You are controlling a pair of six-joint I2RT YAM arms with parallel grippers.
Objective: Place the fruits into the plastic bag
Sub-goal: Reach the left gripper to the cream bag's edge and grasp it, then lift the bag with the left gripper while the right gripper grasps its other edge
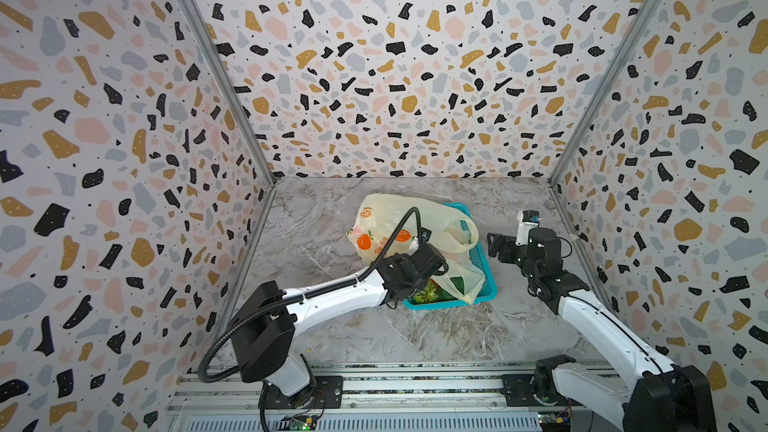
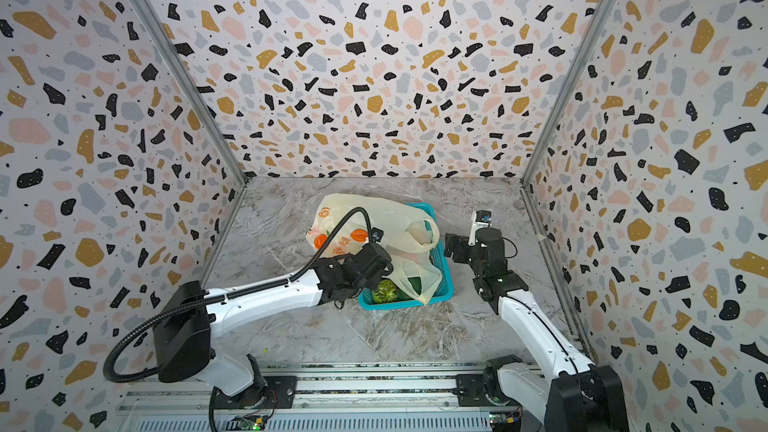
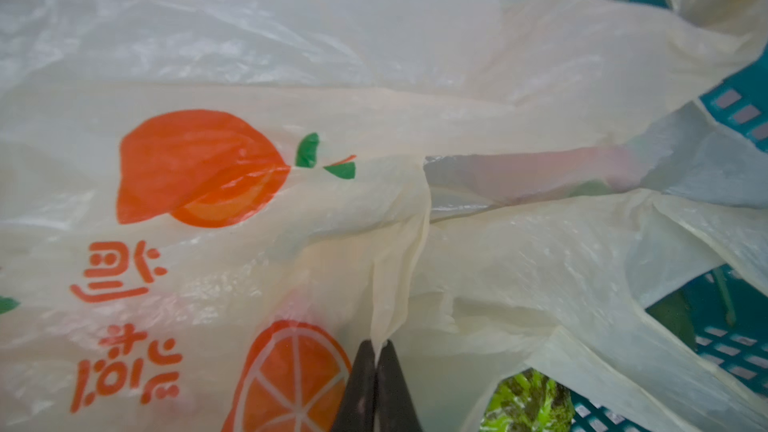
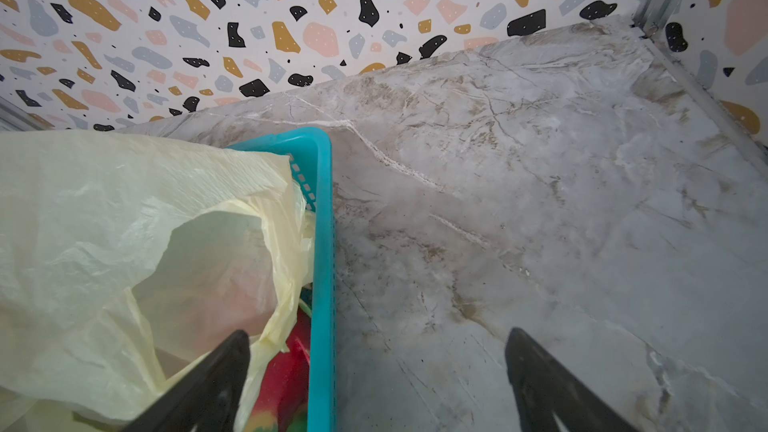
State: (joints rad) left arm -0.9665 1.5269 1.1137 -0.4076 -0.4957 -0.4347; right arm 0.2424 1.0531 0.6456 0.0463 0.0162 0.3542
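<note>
The robot's right gripper should next move to the edge of the plastic bag's opening (image 1: 451,248) (image 4: 148,336) above the teal basket and close there.
The cream-yellow plastic bag (image 1: 395,218) (image 2: 357,218), printed with oranges, lies draped over the teal basket (image 1: 487,284) and the fruits in it. My left gripper (image 3: 376,344) is shut on a thin fold of the bag's film near its mouth. A bumpy green fruit (image 1: 426,293) (image 3: 528,403) shows in the basket's near corner, and a darker green one (image 2: 415,284) shows through the plastic. The red dragon fruit (image 4: 291,371) sits against the basket's wall (image 4: 322,284) under a handle loop. My right gripper (image 4: 377,333) (image 1: 498,243) stands open over the basket's right rim, holding nothing.
The basket sits mid-table on the marble top (image 1: 415,338). Terrazzo-patterned walls (image 1: 124,201) close in the left, back and right sides. The arms' mounting rail (image 1: 374,388) runs along the front edge. Bare marble (image 4: 540,201) lies to the right of the basket.
</note>
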